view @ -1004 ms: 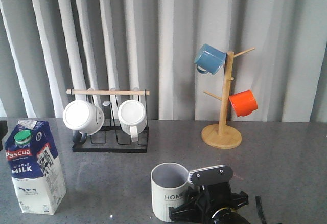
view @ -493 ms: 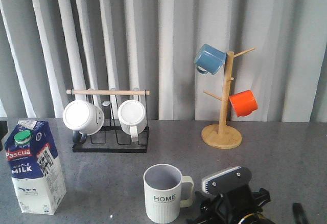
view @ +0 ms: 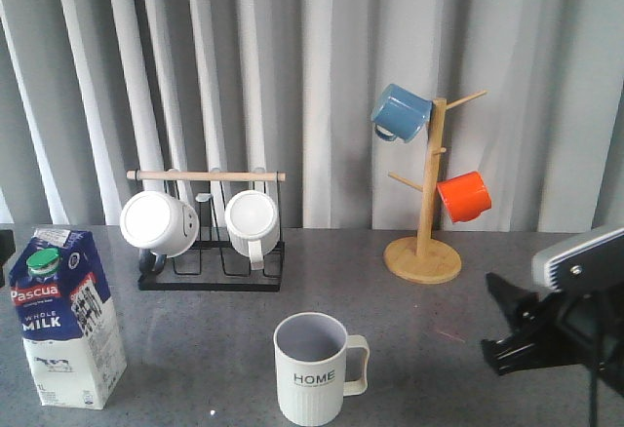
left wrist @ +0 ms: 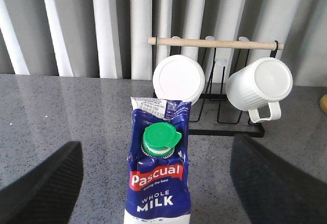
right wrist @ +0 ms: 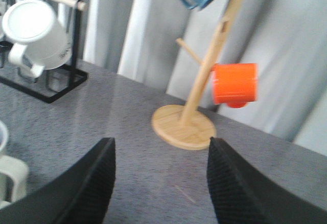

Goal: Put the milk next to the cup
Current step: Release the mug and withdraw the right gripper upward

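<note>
My left gripper is to close on the blue upper part (view: 60, 295) (left wrist: 159, 173) of the milk, just below the milk's green cap.
The milk (view: 66, 318), a blue and white carton with a green cap, stands upright at the table's front left. In the left wrist view the milk (left wrist: 159, 183) stands between the spread fingers (left wrist: 43, 183) of my left gripper (left wrist: 156, 144), which is open and does not touch it. The cup (view: 312, 368), ribbed and lettered "HOME", stands at the front centre with its handle to the right. My right gripper (view: 499, 328) is open and empty, well to the right of the cup. Its wrist view (right wrist: 161, 147) shows bare table between the fingers and the cup (right wrist: 7, 178) at the edge.
A black wire rack (view: 210, 252) with a wooden bar holds two white mugs (view: 159, 222) behind the milk and the cup. A wooden mug tree (view: 424, 252) at the back right carries a blue mug (view: 400, 112) and an orange mug (view: 463, 196).
My right gripper has drawn away from the cup's handle, to the right and upward, and now stands open. The cup stays put. The milk has not moved.
</note>
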